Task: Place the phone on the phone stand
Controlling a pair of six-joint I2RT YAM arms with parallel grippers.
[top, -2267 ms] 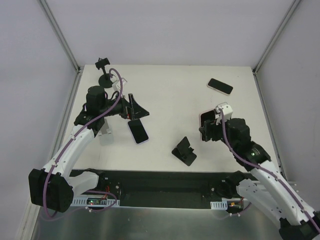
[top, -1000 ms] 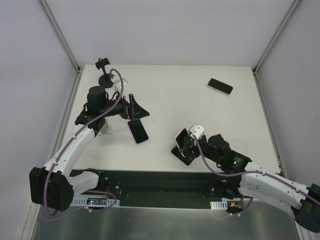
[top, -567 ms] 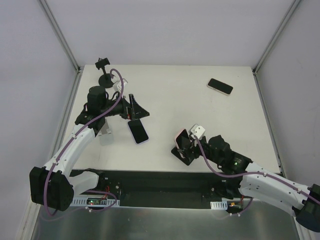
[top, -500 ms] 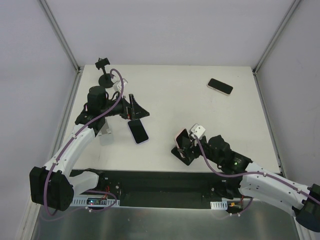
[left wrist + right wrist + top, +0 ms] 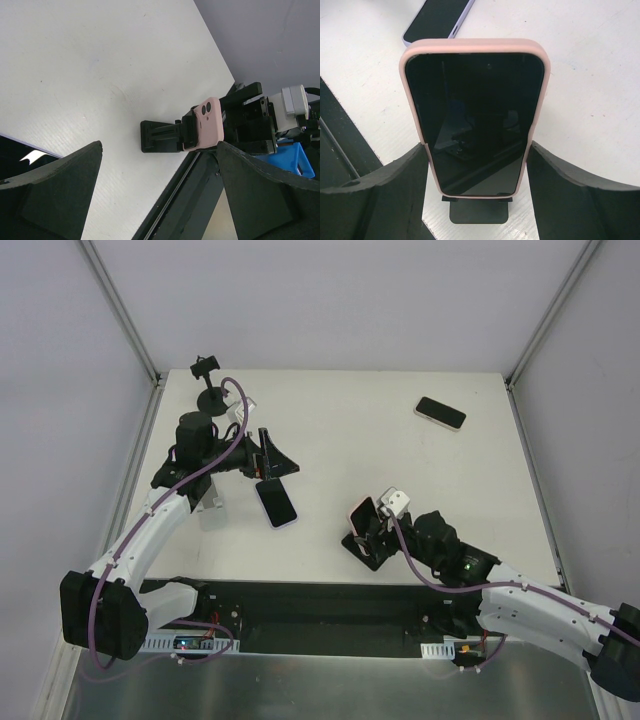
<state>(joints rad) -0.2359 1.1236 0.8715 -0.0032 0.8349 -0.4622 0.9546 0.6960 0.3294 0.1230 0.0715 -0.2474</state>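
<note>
I will close my left gripper on the top plate [image 5: 210,491] of the white phone stand beside the lavender-cased phone.
My right gripper [image 5: 375,521] is shut on a pink-cased phone [image 5: 362,512] and holds it upright at the black phone stand [image 5: 361,548] near the table's front edge. In the right wrist view the phone [image 5: 475,115] sits between my fingers, screen towards the camera, its bottom edge at the stand's front lip [image 5: 479,210]. I cannot tell whether it rests on the lip. My left gripper [image 5: 273,462] is open and empty, just above a lavender-cased phone [image 5: 276,503] lying flat. The left wrist view shows the pink phone's back [image 5: 210,125] and the stand [image 5: 160,136].
A third phone [image 5: 440,412] lies flat at the back right. A black clamp-type holder [image 5: 207,390] stands at the back left corner. The lavender phone also shows in the right wrist view [image 5: 437,17]. The black rail of the arm bases runs along the front edge.
My right arm has carried the pink phone from mid-air at the right down and left to the stand. In the last second it shifted only slightly. The left arm has not moved.
</note>
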